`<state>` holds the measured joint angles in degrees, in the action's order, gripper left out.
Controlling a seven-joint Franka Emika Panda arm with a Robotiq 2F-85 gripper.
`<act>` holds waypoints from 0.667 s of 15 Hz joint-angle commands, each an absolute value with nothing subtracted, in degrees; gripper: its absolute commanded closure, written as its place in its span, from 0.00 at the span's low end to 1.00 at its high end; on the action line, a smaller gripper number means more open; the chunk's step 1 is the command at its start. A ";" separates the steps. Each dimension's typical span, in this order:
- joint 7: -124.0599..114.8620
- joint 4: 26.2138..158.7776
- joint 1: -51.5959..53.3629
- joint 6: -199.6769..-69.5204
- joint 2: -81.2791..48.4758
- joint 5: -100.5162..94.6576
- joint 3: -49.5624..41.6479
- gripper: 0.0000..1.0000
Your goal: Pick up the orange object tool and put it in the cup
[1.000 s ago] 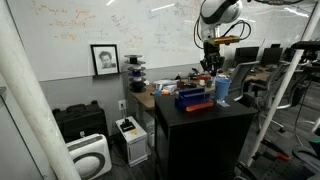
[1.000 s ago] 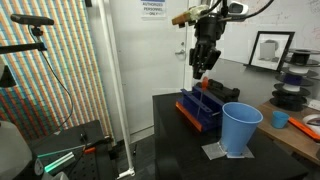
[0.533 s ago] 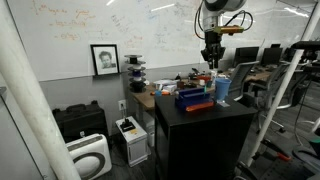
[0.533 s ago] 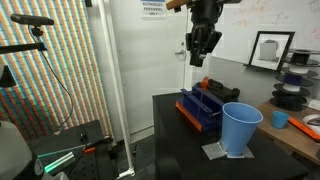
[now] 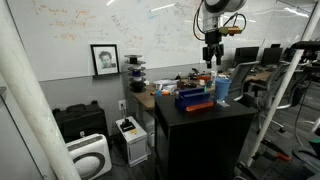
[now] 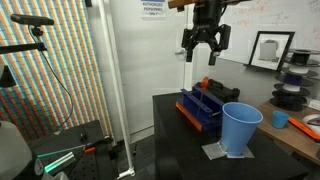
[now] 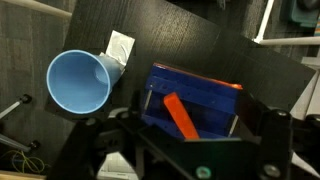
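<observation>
My gripper needs to grab the upper end (image 5: 213,75) (image 7: 189,128) of the orange object tool, just above the dark-blue box.
The orange object tool (image 7: 179,116) is a screwdriver with an orange handle, free of the fingers. In the wrist view it shows slanted over the inside of the dark-blue box (image 7: 206,97). In an exterior view the orange handle shows just above the dark-blue box (image 6: 203,108), under my gripper (image 6: 205,44). The tool stands in the box. My gripper (image 7: 190,128) is open and empty, high over the box. The light-blue cup (image 6: 240,127) stands upright beside the box on a small white sheet; the cup (image 7: 79,81) is empty.
Box and cup stand on a black cabinet top (image 6: 180,135) with drop-offs on its near sides. A desk (image 6: 300,125) with a small blue cup and spools lies behind. A white pole (image 6: 107,70) stands close to the cabinet.
My gripper rose and opened; the orange tool stayed standing in the dark-blue box.
</observation>
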<state>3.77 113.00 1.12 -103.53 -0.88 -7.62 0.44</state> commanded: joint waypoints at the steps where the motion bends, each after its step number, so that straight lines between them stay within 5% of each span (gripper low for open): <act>1: 8.57 112.95 0.88 -105.62 -3.15 -8.31 0.53 0.00; 9: 11.93 113.39 -0.58 -112.90 -8.26 -8.65 -0.42 0.00; 10: 12.47 113.43 -0.70 -113.33 -8.71 -8.45 -0.39 0.25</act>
<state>10.27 113.42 -0.18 -111.13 -7.97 -8.05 -0.39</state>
